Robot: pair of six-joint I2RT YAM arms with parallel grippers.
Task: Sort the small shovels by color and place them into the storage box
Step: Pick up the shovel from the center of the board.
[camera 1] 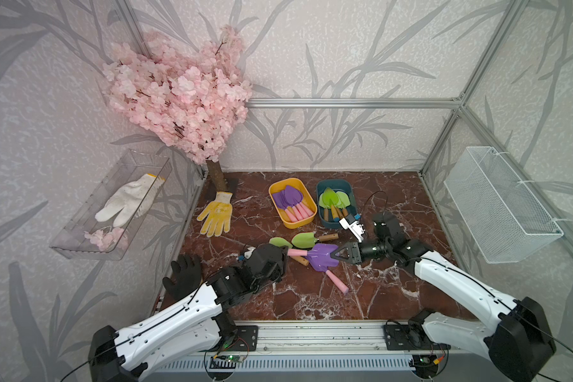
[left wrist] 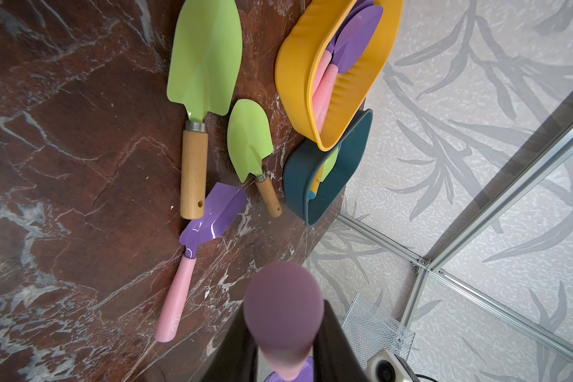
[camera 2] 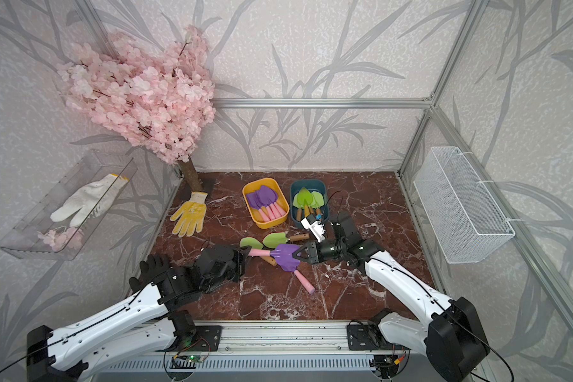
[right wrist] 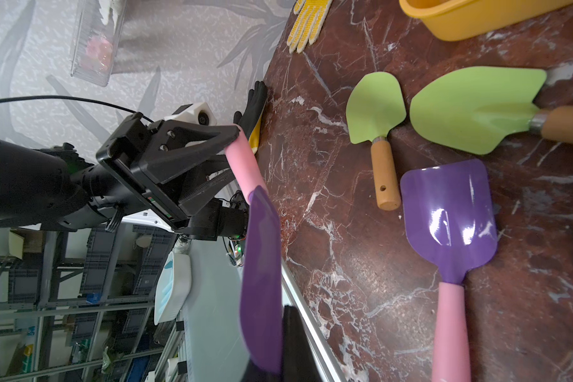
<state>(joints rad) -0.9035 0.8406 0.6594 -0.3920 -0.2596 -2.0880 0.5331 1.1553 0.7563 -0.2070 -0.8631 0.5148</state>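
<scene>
The pink shovel handle's end is pinched end-on by my left gripper, so that gripper should open and take the handle point(camera 1: 299, 252) crosswise while my right gripper holds the shovel's blade.
A purple shovel point(camera 1: 321, 254) with a pink handle point(camera 2: 259, 253) hangs just above the table between both arms. My left gripper point(camera 1: 286, 253) is shut on its handle point(left wrist: 283, 314). My right gripper point(camera 1: 337, 254) is shut on its blade point(right wrist: 262, 264). Under it on the marble lie a second purple shovel point(camera 1: 334, 277) and two green shovels point(camera 1: 304, 239) point(camera 1: 280, 242). Behind them stands the storage box: a yellow tub point(camera 1: 296, 226) with purple shovels and a teal tub point(camera 1: 331, 225) with green ones.
A yellow glove point(camera 1: 216, 215) lies at the back left and a black glove point(camera 1: 184, 274) at the left edge. A pink blossom tree point(camera 1: 182, 96) stands in the back left corner. A clear tray point(camera 1: 80, 231) and a wire basket point(camera 1: 500, 205) hang on the side walls.
</scene>
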